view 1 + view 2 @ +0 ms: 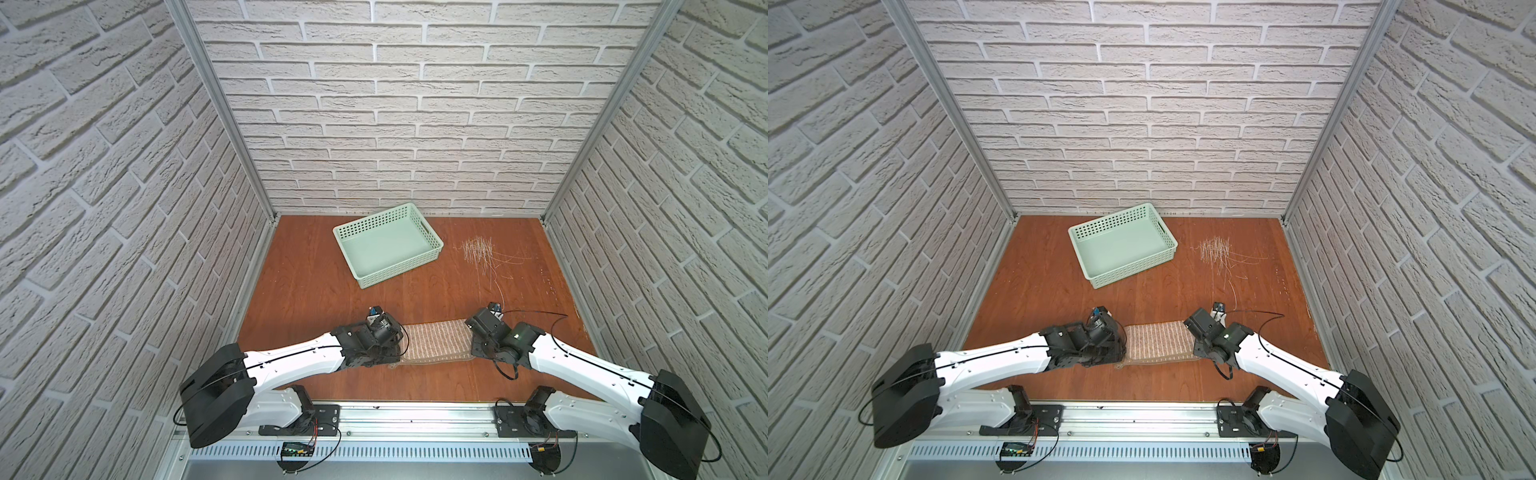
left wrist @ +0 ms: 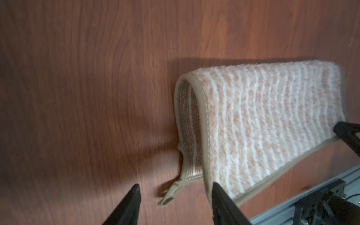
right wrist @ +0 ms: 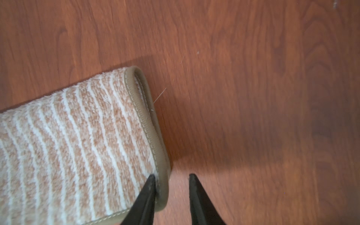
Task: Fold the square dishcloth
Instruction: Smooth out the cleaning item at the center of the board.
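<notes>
The dishcloth's bottom layer sticks out past its top layer, so my left gripper will grab the top layer's edge nearer the fold (image 2: 203, 120) and pull it over.
The square dishcloth (image 1: 436, 340) (image 1: 1158, 338), tan-pink and cream striped with brown edging, lies folded in half on the wooden table between my two arms. In the left wrist view the dishcloth (image 2: 263, 120) shows its folded end and its corner loop (image 2: 168, 194) resting on the wood. My left gripper (image 2: 175, 186) is open, one finger beside the cloth's near corner, and nothing is clamped. In the right wrist view the dishcloth (image 3: 68, 146) lies flat. My right gripper (image 3: 172, 175) is open, one finger over the cloth's corner edging and the other over bare wood.
A mint-green perforated basket (image 1: 399, 272) (image 1: 1133, 272) stands behind the cloth, towards the back wall. Pale scratch marks (image 1: 478, 249) mark the table at the back right. Brick-patterned walls close three sides, and an aluminium rail (image 1: 415, 415) runs along the front.
</notes>
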### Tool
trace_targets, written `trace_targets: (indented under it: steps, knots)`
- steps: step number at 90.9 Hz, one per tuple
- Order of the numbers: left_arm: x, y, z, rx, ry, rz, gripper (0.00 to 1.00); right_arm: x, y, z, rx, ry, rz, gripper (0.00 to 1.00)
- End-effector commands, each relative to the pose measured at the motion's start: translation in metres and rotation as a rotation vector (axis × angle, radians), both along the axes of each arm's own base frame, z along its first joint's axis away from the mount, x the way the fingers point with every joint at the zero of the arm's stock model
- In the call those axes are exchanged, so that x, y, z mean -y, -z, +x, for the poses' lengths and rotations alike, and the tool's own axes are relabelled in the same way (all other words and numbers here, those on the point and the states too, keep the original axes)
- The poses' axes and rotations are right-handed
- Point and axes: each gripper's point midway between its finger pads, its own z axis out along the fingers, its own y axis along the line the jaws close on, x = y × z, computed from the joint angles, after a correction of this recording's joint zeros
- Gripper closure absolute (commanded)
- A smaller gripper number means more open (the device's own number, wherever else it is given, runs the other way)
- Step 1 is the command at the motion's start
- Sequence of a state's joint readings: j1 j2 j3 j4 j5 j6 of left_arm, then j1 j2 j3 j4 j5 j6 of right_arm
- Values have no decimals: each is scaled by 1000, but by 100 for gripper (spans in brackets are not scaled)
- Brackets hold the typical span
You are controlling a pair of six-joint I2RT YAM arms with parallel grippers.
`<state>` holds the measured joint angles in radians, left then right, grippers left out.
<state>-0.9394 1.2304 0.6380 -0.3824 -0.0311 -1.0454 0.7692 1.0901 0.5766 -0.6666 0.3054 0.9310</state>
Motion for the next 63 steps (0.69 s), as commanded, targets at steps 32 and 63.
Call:
trace_targets:
  steps: [32, 63]
  knots:
    - [-4, 3, 4, 17, -14, 34, 39, 1, 8, -3, -11, 4, 0, 70]
    - [21, -4, 25, 79, 38, 29, 54, -5, 18, -3, -31, 1, 21, 70]
